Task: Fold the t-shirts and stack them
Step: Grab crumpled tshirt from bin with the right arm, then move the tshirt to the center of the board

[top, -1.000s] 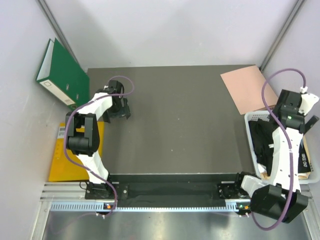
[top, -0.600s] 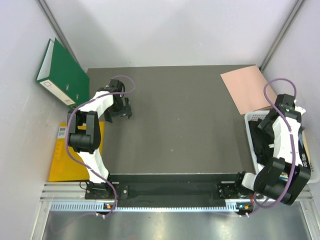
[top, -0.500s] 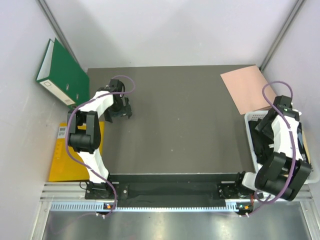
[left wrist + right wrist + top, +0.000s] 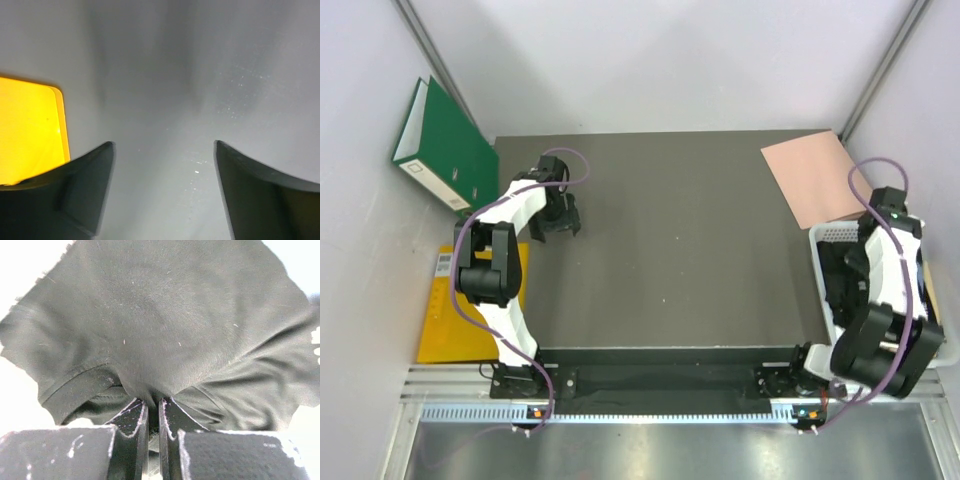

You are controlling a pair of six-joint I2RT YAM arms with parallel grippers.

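Note:
The robot's right gripper needs to put the black t-shirt down on the bare middle of the grey table (image 4: 669, 256).
A crumpled black t-shirt (image 4: 165, 330) fills the right wrist view. My right gripper (image 4: 152, 412) is shut on a pinched fold of it, the fabric bunching up between the two fingertips. From above, the right arm reaches down into a white basket (image 4: 825, 232) at the table's right edge, where the black t-shirts (image 4: 835, 285) lie; the gripper itself is mostly hidden under the wrist. My left gripper (image 4: 565, 222) hovers over the table's far left part. It stands open (image 4: 165, 185) with only bare tabletop between its fingers.
A salmon-pink folder (image 4: 815, 178) lies at the table's far right corner, just behind the basket. A green binder (image 4: 445, 145) leans against the left wall. A yellow pad (image 4: 440, 320) lies off the table's left edge, its corner (image 4: 27, 130) showing beside the left fingers.
The right arm has dropped down into the basket and its gripper has shut on black t-shirt fabric. The left arm has stayed in place, its jaws slightly narrower.

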